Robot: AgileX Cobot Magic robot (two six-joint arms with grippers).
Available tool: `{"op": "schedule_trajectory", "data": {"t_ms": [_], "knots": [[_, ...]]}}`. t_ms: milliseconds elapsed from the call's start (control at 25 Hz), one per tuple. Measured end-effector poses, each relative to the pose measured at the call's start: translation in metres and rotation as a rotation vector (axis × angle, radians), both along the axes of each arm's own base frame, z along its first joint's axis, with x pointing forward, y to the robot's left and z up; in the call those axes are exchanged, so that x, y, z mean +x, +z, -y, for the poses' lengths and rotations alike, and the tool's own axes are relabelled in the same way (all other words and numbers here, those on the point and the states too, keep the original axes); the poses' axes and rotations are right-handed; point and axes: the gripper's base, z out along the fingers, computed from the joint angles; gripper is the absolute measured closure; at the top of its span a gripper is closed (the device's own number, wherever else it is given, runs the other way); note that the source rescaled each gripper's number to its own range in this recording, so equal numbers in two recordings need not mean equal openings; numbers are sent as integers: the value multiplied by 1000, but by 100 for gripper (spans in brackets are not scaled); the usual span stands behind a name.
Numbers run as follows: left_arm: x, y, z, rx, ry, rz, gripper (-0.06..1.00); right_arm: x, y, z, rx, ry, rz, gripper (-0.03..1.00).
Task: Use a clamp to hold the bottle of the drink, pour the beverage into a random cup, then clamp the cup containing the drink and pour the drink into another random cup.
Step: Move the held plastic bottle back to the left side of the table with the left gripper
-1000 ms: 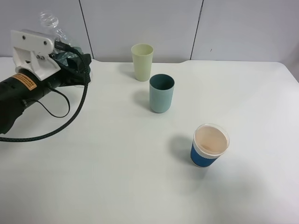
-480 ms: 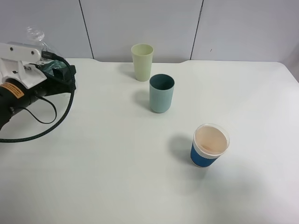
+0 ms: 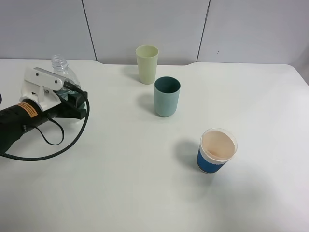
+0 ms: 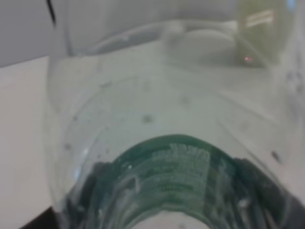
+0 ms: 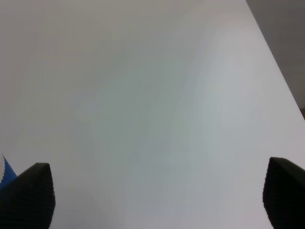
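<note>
The bottle will go down upright from my left gripper on the bare table (image 3: 77,115) below it, well away from the teal cup.
The bottle (image 3: 59,66) stands upright at the table's left, its open ribbed neck showing above my left gripper (image 3: 71,102), which is shut on its body. In the left wrist view the bottle (image 4: 162,124) fills the frame, clear with droplets inside and its green label (image 4: 178,176) low down. The teal cup (image 3: 167,96) stands mid-table, and the pale yellow-green cup (image 3: 147,64) is just behind it. I cannot make out the beverage in either cup or in the bottle. My right gripper (image 5: 159,195) is open over bare table and is out of the exterior view.
A blue-sleeved paper cup (image 3: 217,150) with a pale inside stands right of centre, nearer the front. A sliver of it (image 5: 5,169) shows beside one right finger. The left arm's black cable (image 3: 58,145) loops over the table. A grey wall panel runs behind the table's far edge.
The left arm has come down and forward from the back-left corner. The bottle in its grip has swung from tilted to upright, near the table.
</note>
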Motion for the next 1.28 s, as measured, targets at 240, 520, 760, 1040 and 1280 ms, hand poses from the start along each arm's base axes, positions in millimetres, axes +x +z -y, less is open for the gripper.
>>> {"op": "schedule_trajectory", "data": {"t_ms": [240,520,760,1040,1280], "knots": [[-3,-17,2,12,-31,-61,87,0,0,0,0,0,0,18],[0,-20,4,10,-41,-57,87,0,0,0,0,0,0,18],[14,-13,10,9,-93,-1,87,0,0,0,0,0,0,18],[20,-10,7,8,-87,19,87,0,0,0,0,0,0,18],[22,-10,-5,13,-75,20,87,0,0,0,0,0,0,18]]}}
